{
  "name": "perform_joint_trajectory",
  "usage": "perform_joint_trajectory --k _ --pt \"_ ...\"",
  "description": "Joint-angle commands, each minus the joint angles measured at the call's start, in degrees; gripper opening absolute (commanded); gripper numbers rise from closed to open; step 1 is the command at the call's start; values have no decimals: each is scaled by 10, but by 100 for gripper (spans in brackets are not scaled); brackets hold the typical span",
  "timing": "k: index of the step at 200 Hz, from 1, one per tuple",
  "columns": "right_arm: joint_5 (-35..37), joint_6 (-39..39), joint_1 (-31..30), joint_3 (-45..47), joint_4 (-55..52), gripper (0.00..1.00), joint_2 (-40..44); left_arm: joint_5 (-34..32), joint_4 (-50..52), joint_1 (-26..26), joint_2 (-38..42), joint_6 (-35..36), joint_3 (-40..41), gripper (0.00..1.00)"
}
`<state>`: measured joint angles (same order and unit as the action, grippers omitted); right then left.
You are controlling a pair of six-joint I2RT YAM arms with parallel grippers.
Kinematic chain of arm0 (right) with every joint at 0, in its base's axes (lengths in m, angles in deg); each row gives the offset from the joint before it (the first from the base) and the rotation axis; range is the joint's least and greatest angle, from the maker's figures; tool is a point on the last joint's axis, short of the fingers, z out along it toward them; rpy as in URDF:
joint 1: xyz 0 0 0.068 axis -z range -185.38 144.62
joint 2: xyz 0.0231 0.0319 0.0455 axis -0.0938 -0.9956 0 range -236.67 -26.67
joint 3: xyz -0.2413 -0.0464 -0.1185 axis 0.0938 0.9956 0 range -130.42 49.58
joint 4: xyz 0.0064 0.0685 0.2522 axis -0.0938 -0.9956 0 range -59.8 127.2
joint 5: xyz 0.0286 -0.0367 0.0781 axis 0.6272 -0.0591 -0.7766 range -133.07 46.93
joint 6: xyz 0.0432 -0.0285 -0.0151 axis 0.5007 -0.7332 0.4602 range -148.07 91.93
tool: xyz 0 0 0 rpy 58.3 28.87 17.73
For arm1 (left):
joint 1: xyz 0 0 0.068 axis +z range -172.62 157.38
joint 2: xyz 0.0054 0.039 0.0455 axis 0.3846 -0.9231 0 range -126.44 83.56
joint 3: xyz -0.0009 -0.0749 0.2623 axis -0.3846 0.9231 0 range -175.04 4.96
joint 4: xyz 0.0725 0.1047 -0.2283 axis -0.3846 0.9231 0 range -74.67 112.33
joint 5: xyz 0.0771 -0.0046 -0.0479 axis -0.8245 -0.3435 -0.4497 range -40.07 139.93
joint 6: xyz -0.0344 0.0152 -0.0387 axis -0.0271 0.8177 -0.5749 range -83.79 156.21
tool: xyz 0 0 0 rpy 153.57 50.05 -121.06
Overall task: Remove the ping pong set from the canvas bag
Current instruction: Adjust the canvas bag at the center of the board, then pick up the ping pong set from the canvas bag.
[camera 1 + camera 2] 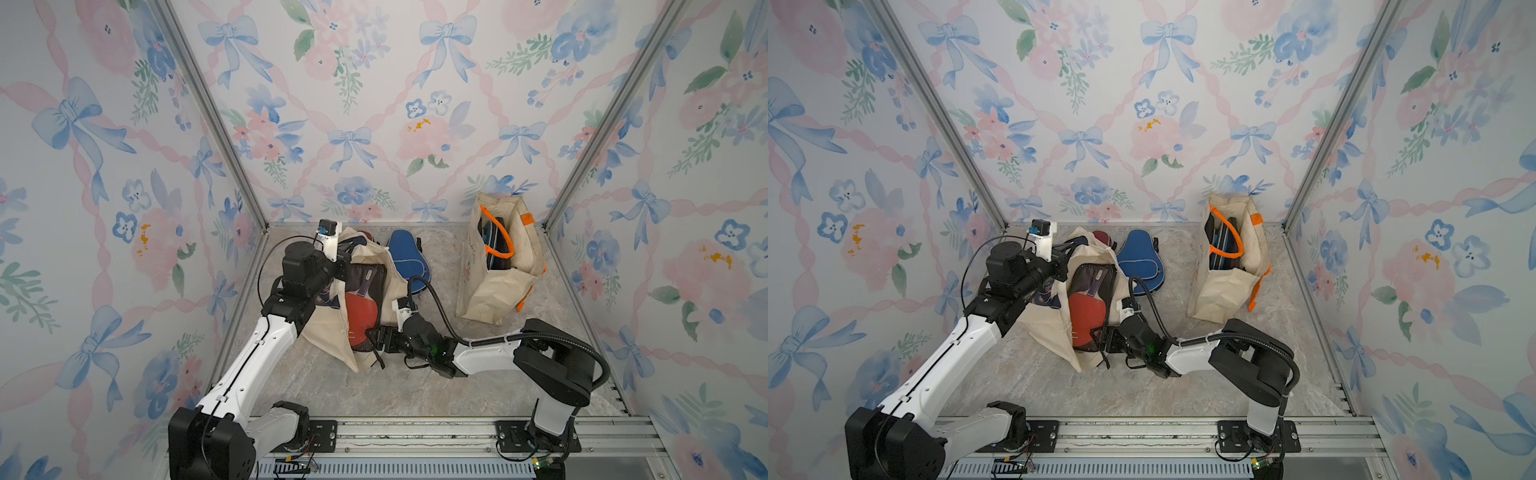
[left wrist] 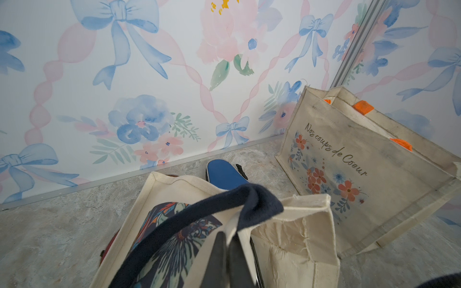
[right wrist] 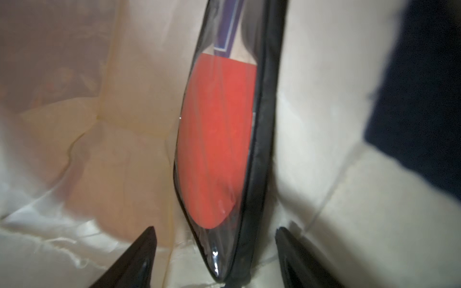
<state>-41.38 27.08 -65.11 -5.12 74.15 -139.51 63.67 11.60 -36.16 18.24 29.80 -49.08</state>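
Next, my right gripper goes to the pouch's long black edge (image 1: 379,312) (image 3: 261,139) facing the blue case, and closes there beside the red paddle.
A cream canvas bag (image 1: 328,332) (image 1: 1050,328) with navy handles (image 2: 199,212) lies on its side at the left of the floor. Inside its mouth sits a black see-through pouch with a red-faced paddle (image 1: 361,307) (image 1: 1086,311) (image 3: 219,139), part of the ping pong set. My left gripper (image 1: 345,251) (image 2: 228,237) is shut on the bag's rim at the far end. At the bag's mouth my right gripper (image 1: 372,336) (image 3: 215,229) is open, its fingers either side of the pouch's end without touching it. A blue case (image 1: 405,253) (image 2: 223,174) and a maroon case (image 1: 1102,237) lie beside the bag.
A second cream bag with orange handles (image 1: 498,266) (image 1: 1225,266) (image 2: 349,174) stands at the back right with dark flat things in it. Floral walls close the cell on three sides, and a metal rail (image 1: 415,432) carries both arm bases in front.
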Motion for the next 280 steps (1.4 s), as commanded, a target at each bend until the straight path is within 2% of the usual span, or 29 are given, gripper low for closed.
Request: perform_joint_trajectory --k 1,107,160,181,215,280 --pt "-18 33 12 -24 42 74 -33 -5 -34 -4 3 -3 -26 0" --pt "-46 33 41 -99 82 74 -117 -8 -33 -13 4 -2 -24 0" --pt "-54 21 52 -116 171 70 -143 -9 -34 -17 2 -2 -24 0" --pt "-59 22 51 -124 228 65 -157 -9 -34 -18 2 -2 -24 0" --pt "-49 -7 41 -111 296 61 -162 -10 -34 -20 0 -1 -25 0" --pt "-27 31 38 -184 151 63 -202 -10 -34 -22 1 -1 -24 0"
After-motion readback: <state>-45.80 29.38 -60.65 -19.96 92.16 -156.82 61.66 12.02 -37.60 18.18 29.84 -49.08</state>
